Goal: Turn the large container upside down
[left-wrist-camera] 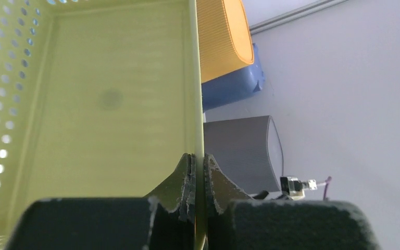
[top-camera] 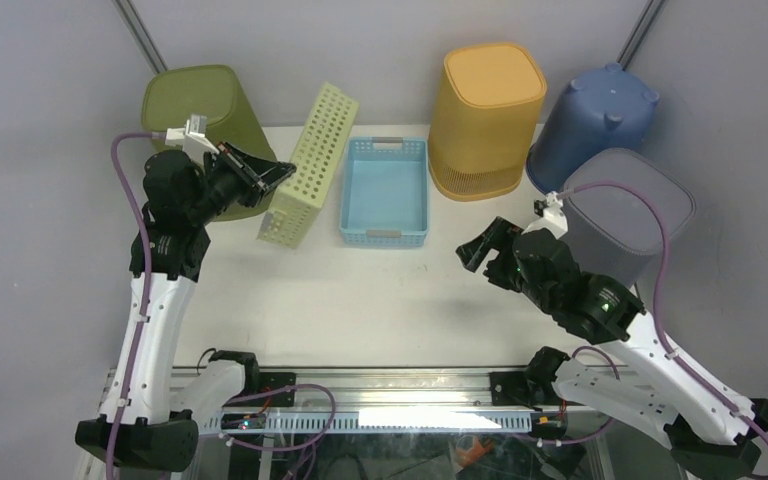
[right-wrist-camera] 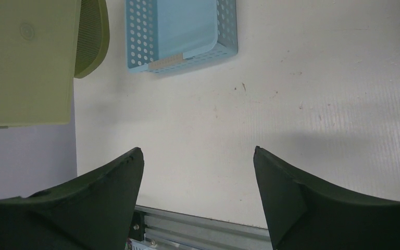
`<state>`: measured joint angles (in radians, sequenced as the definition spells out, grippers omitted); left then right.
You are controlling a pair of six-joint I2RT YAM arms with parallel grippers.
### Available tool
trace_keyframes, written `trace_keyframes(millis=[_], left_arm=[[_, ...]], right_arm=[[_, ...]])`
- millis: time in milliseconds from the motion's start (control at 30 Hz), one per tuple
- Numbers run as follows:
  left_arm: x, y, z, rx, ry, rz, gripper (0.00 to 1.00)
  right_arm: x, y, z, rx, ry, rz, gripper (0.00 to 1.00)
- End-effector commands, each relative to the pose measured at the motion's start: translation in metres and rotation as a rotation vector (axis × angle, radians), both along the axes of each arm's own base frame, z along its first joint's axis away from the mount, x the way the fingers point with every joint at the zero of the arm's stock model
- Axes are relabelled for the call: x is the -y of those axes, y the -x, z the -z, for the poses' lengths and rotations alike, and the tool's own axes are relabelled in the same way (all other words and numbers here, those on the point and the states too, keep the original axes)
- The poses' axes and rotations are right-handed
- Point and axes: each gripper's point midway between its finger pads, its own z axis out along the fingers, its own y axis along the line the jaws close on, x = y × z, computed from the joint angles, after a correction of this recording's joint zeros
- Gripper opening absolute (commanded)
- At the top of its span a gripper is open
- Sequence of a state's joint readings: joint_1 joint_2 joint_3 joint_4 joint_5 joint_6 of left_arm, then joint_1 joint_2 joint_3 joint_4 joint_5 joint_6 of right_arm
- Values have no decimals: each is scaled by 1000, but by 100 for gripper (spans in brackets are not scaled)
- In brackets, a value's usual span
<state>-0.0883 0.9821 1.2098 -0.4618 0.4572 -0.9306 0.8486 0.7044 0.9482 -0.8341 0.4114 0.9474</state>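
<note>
I need to let go of the light green basket with my left gripper, leaving it on the table (top-camera: pixel 321 229) between the olive bin and light blue basket.
A light green perforated basket (top-camera: pixel 310 165) hangs tilted in the air over the back left of the table, with its lower edge clear of the tabletop. My left gripper (top-camera: pixel 278 175) is shut on the basket's rim. In the left wrist view the jaws (left-wrist-camera: pixel 198 156) pinch the thin wall, with the basket's inside (left-wrist-camera: pixel 109 104) to their left. In the right wrist view its solid bottom (right-wrist-camera: pixel 26 62) faces the camera. My right gripper (top-camera: pixel 480 245) is open and empty over the table's right middle, with bare tabletop between its fingers (right-wrist-camera: pixel 198 153).
A light blue perforated basket (top-camera: pixel 385 190) sits upright right of the green one. An olive bin (top-camera: pixel 200 105), an orange bin (top-camera: pixel 485 120), a blue bin (top-camera: pixel 595 120) and a grey bin (top-camera: pixel 620 215) stand upside down along the back and right.
</note>
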Motion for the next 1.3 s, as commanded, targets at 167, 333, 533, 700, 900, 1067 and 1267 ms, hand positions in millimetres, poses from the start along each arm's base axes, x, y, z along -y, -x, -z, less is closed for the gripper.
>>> trace_keyframes(millis=[167, 333, 533, 700, 900, 1067, 1267], left_arm=[[-19, 25, -17, 39, 183, -72, 0], [-28, 27, 3, -3, 319, -112, 0], [-40, 31, 11, -16, 345, -190, 0], [-62, 30, 15, 0, 321, -340, 0], [-66, 25, 34, -56, 349, -375, 0], [-61, 23, 50, -92, 368, -347, 0], [-54, 24, 81, -152, 402, -312, 0]], right_arm=[[-41, -36, -9, 2, 210, -136, 81], [-64, -59, -6, 12, 310, -201, 81], [-104, -90, 8, 28, 375, -308, 74], [-152, -112, 42, 86, 488, -564, 75], [-187, -136, 65, 222, 587, -788, 75], [-207, -147, 90, 202, 596, -871, 75], [-214, -160, 120, 181, 622, -956, 76]])
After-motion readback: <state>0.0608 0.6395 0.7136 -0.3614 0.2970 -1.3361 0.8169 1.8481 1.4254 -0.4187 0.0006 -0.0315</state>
